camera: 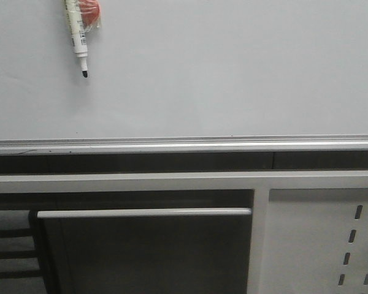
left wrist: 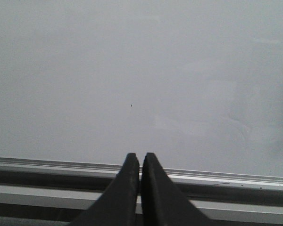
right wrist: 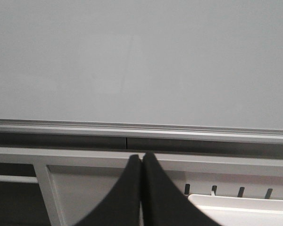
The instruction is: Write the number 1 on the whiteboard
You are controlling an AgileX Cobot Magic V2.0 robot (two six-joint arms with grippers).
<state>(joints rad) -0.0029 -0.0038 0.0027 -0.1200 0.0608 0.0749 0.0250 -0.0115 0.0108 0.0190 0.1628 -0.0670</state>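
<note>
The robot's left gripper should next move to the white marker's body (camera: 75, 16), beside the red-orange object above its black tip, and close there.
The whiteboard (camera: 221, 67) fills the upper part of the front view, with its silver bottom rail (camera: 184, 146) below. No black stroke of the number 1 shows on it in any view. A white marker with a black tip (camera: 78, 37) hangs tip-down at the board's top left, against a red-orange object (camera: 92, 11). Neither gripper shows in the front view. My left gripper (left wrist: 140, 155) is shut and empty, and points at the board (left wrist: 141, 70) just above the rail. My right gripper (right wrist: 142, 155) is shut and empty, below the rail (right wrist: 141, 128).
A white perforated metal panel (camera: 322, 239) stands under the board at the right, and a grey horizontal bar (camera: 144, 212) at the left. A white tray edge (right wrist: 245, 209) shows beside my right fingers. A tiny dark speck (left wrist: 131, 105) marks the board.
</note>
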